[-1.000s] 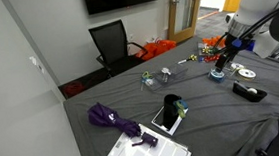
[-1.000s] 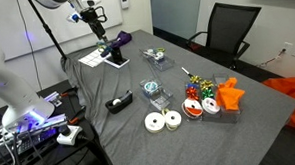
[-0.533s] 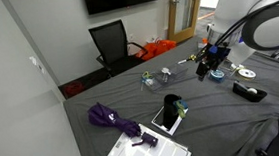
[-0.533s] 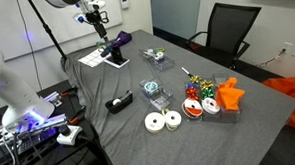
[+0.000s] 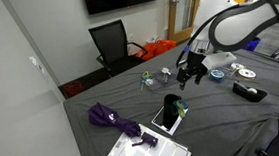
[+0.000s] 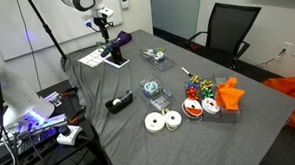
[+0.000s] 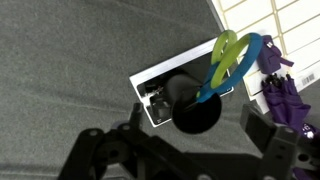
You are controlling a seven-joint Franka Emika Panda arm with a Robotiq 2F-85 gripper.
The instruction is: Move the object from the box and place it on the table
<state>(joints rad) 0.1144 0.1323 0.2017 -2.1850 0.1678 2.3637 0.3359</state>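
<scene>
The green and blue looped object's lower end (image 5: pixel 179 104) (image 7: pixel 206 95), just above the black cup's rim, is the next place my gripper needs to go to and close on.
The small white-rimmed box (image 5: pixel 166 116) lies on the grey-clothed table (image 5: pixel 229 126). A black cup (image 7: pixel 195 110) stands in it with a green and blue looped object (image 7: pixel 235 58). The box also shows in the wrist view (image 7: pixel 155 82) and in an exterior view (image 6: pixel 114 60). My gripper (image 5: pixel 188 76) hangs open and empty above the table, to the right of and above the box. In an exterior view (image 6: pixel 106 32) it is just above the box. In the wrist view (image 7: pixel 192 118) the cup lies between my two open fingers, well below them.
A purple umbrella (image 5: pixel 107 116) and a white printed sheet (image 5: pixel 145 151) lie near the box. A black tape dispenser (image 6: pixel 116 104), tape rolls (image 6: pixel 161 121), clear containers (image 6: pixel 151 89), coloured bows (image 6: pixel 198 88) and an orange item (image 6: pixel 229 93) crowd the table. An office chair (image 5: pixel 112 42) stands behind.
My arm has moved a short way across and down to a spot near and above the box. The gripper has stayed open and the objects have not moved.
</scene>
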